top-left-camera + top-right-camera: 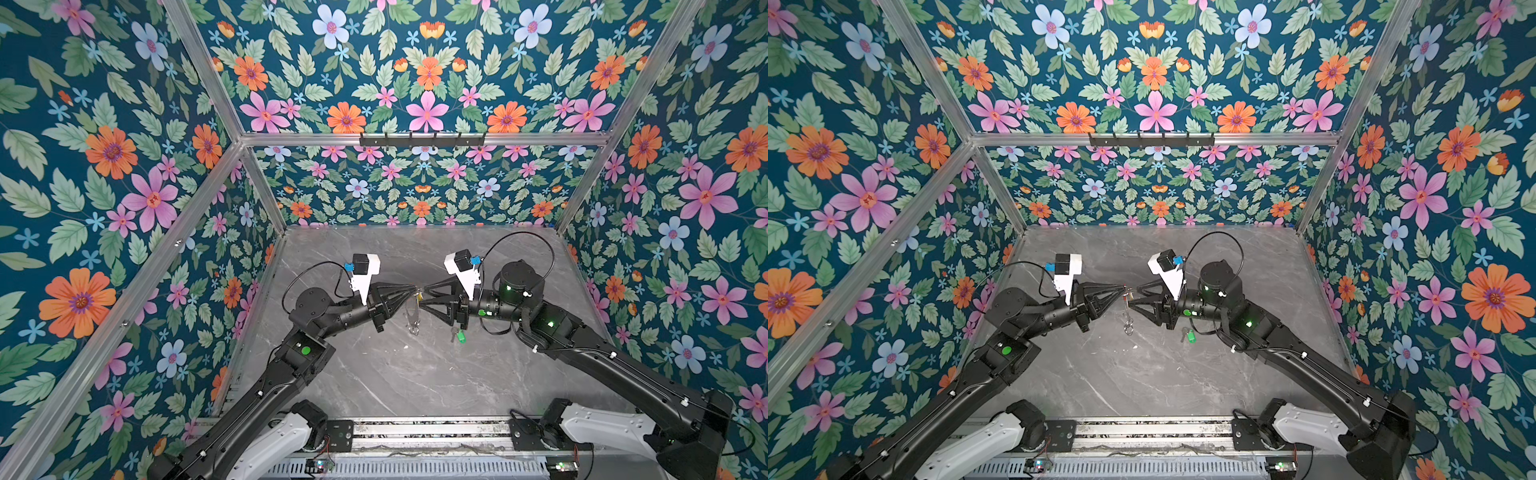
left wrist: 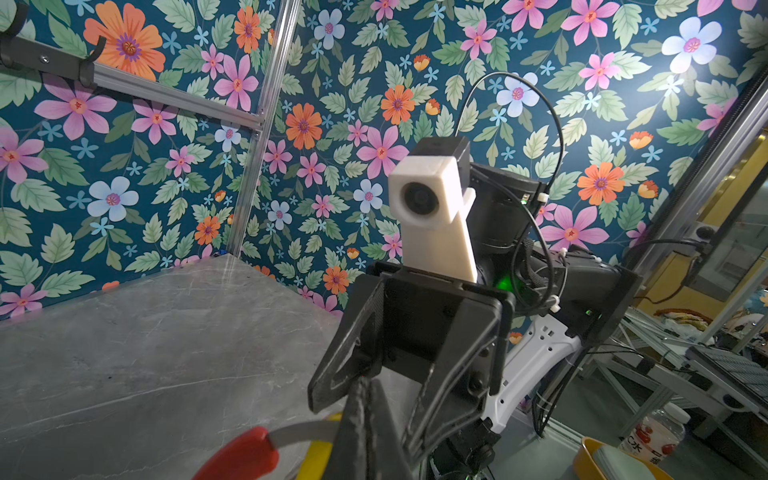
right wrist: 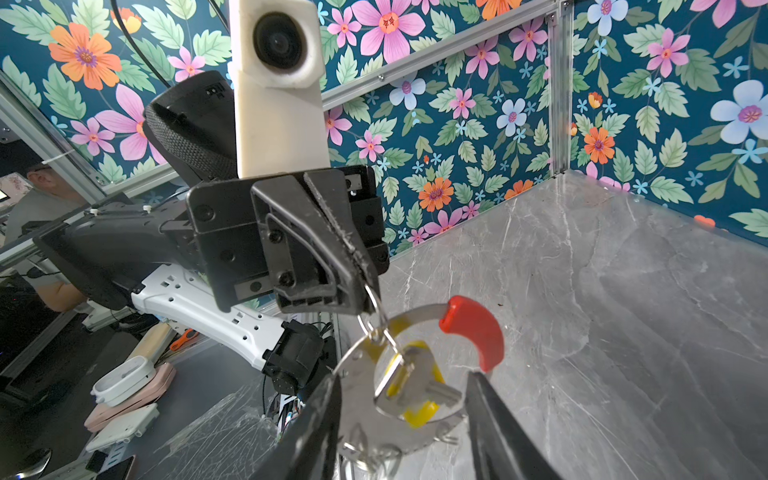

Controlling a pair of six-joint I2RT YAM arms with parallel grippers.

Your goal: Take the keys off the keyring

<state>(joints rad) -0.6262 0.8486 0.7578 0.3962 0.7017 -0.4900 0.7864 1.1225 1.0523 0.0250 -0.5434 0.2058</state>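
The yellow key hangs inside the loop that my right gripper is open beside. My right gripper needs to grip the yellow key alone [image 3: 417, 382] and pull it clear.
Both grippers meet in mid-air above the middle of the grey table [image 1: 374, 374]. The keyring [image 3: 359, 411], a grey loop with a red sleeve [image 3: 473, 332], hangs between them and shows in both top views [image 1: 411, 318] [image 1: 1128, 322]. My right gripper [image 3: 402, 376] [image 1: 423, 298] is open beside the loop, neither finger touching it. The yellow key [image 3: 415, 386] hangs inside the loop. My left gripper [image 2: 365, 384] [image 1: 414, 288] is shut on a small silver ring [image 3: 374, 303] linked to that key. The green key [image 1: 460, 336] [image 1: 1190, 336] lies on the table below the right wrist.
Flowered walls on aluminium posts close in the table on three sides. A black hook rail [image 1: 422, 140] crosses the back wall high up. Both arm bases sit on the metal rail [image 1: 415, 432] at the near edge.
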